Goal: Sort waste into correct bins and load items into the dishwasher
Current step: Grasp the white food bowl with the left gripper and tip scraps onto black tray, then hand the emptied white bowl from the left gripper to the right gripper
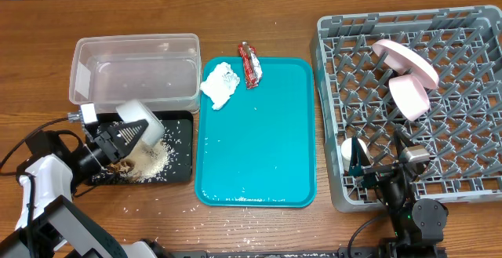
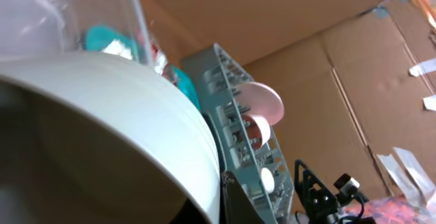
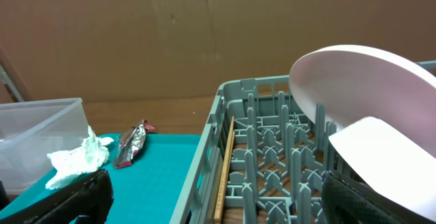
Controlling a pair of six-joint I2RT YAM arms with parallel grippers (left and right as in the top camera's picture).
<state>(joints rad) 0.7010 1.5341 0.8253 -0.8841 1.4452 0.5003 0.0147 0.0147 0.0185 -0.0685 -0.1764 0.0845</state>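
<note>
I need to use my left gripper to set the white bowl down in the grey rack (image 1: 348, 98), letting go of it just behind the small white cup.
My left gripper (image 1: 121, 138) is shut on the rim of a white bowl (image 1: 140, 117) and holds it tipped over the black tray (image 1: 182, 125). The bowl fills the left wrist view (image 2: 136, 115). White rice crumbs (image 1: 158, 161) and brown bits (image 1: 121, 166) lie on the tray. The clear tub (image 1: 133, 70) stands behind it. The napkin (image 1: 220, 83) and the wrapper (image 1: 250, 63) lie on the teal tray (image 1: 259, 148). The grey rack (image 1: 455, 156) holds a pink plate (image 1: 404, 60), a pink bowl (image 1: 409, 96) and a small white cup (image 1: 351, 151). My right gripper (image 3: 218, 203) is open and empty above the rack's front left corner.
A wooden chopstick (image 3: 225, 163) lies inside the rack along its left wall. Loose crumbs (image 1: 200, 205) are scattered on the table in front of the teal tray. Cardboard boxes stand behind the table.
</note>
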